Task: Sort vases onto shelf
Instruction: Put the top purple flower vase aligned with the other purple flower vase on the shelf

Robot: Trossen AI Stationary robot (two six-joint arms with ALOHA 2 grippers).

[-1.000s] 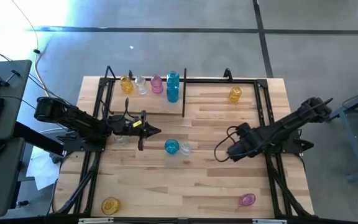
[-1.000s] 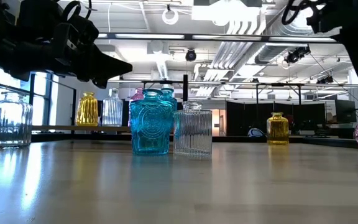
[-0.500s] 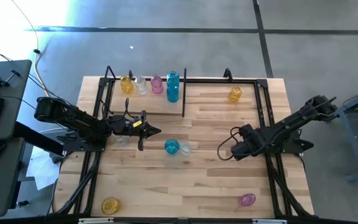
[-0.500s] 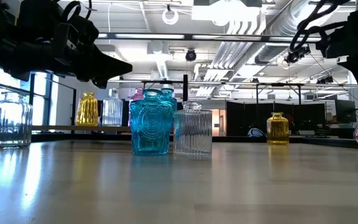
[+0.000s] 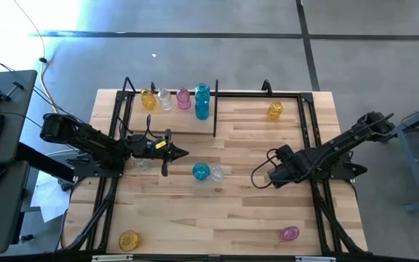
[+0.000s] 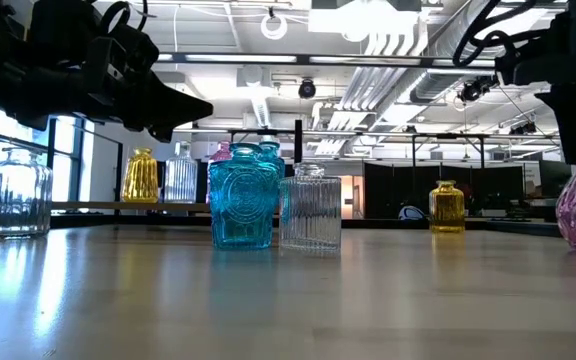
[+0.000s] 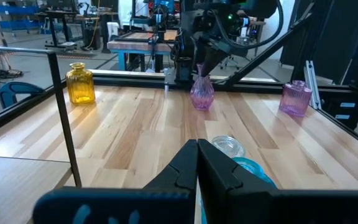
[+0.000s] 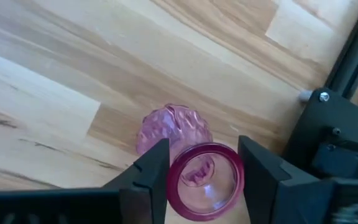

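My right gripper should set the pink vase down on the wood point(image 5: 202, 151) between the mid-table blue vase and the shelf.
A pink bulbous vase point(image 8: 174, 132) stands on the table's right half, and my right gripper point(image 8: 204, 163) is shut on its top from above; my arm hides it in the high view. My left gripper point(image 5: 184, 153) hovers shut over the table's left half, touching nothing. On the black-rod shelf point(image 5: 253, 93) at the far edge stand yellow point(image 5: 148, 98), clear, pink and blue vases point(image 5: 201, 100) left of the divider, and a yellow vase point(image 5: 276, 110) stands on the tabletop right of it. My right gripper pinches the pink vase's round mouth rim point(image 8: 178, 163) between its two fingers point(image 8: 149, 167), one on each outer side. The fingers come from above, pointing down. The vase stands below them with its base on the wood point(image 7: 202, 107).
A blue vase point(image 5: 201, 172) and a clear vase point(image 5: 215, 174) stand together mid-table. Another clear vase point(image 5: 142, 162) sits under my left arm. A yellow vase point(image 5: 129, 239) and a second pink vase point(image 5: 289, 233) stand near the front edge.
My right gripper has closed its fingers around the pink vase's rim. The vase has shifted a little toward the table's left, staying on the table.
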